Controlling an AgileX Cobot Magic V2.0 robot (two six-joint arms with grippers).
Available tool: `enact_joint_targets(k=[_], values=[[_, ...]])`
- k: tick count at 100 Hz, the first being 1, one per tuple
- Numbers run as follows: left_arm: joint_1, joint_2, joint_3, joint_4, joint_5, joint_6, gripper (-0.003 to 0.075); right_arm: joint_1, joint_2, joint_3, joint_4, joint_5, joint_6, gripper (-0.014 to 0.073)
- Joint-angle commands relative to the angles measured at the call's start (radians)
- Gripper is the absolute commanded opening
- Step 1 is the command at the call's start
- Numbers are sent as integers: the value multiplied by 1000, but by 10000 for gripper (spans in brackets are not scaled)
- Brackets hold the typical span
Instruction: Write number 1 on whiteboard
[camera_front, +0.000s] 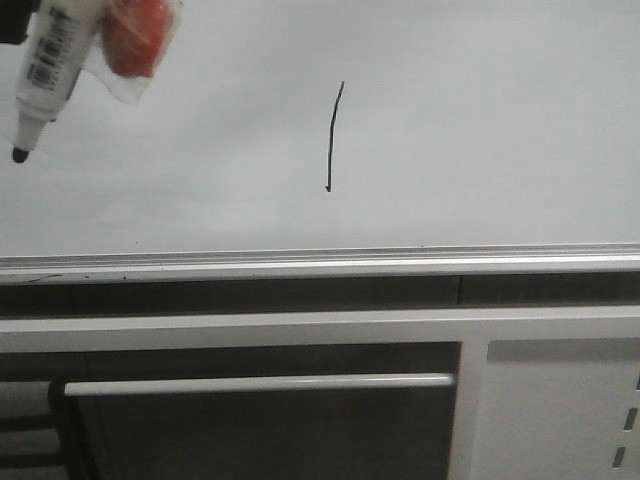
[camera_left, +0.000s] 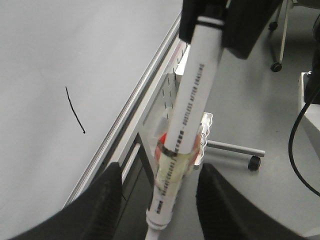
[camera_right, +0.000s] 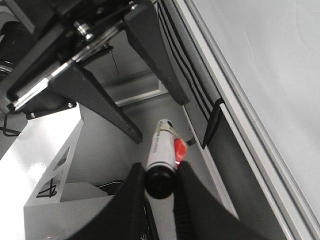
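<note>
The marker's taped part (camera_left: 173, 165) needs my left gripper's grip, then carrying to the whiteboard, as my right gripper holds its rear end.
The number 1 (camera_front: 333, 135) is a thin black stroke near the middle of the whiteboard (camera_front: 480, 120), above its silver ledge (camera_front: 320, 262). The stroke (camera_left: 74, 110) also shows in the left wrist view. A white marker pen (camera_front: 55, 60) with a red piece (camera_front: 135, 40) taped to it hangs at the upper left, tip down and off the board. My right gripper (camera_right: 160, 167) is shut on the black rear end of the marker (camera_right: 161, 145). My left gripper (camera_left: 160, 170) is open, its fingers (camera_left: 107, 200) wide on either side of the marker (camera_left: 192, 100) without touching it.
Below the ledge is a grey cabinet panel with a bar handle (camera_front: 260, 384). A wheeled base with a caster (camera_left: 255, 162) and a black cable (camera_left: 300, 130) are on the floor. A white metal frame (camera_right: 40, 165) stands beside the right arm.
</note>
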Motion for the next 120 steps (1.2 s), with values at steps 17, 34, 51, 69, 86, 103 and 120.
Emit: enact_joint_targets(k=[17,34,51,69,86,103,120], values=[[1,16,-35,-71,-8,31,293,3,-17,-37,55,-49,-15,-44],[1,30,-35,-78,12,47,293,3,-17,-37,120,-52,-62,-44],[1,32,-35,-83,14,48,293,3,-17,-37,122,-50,-64,-44],[1,32,-35,-87,11,48,196,3,-17,-37,131,-50,-64,-44],[1,32,-35,-89,11,48,78,3,-17,-37,131,-50,-64,-44],[1,32,-35,-115,11,48,3,3,-17,-37,131,-40,-64,-44],[1,32,-35,-116,11,48,-20,3,-17,-37,131,-40,-64,-43]])
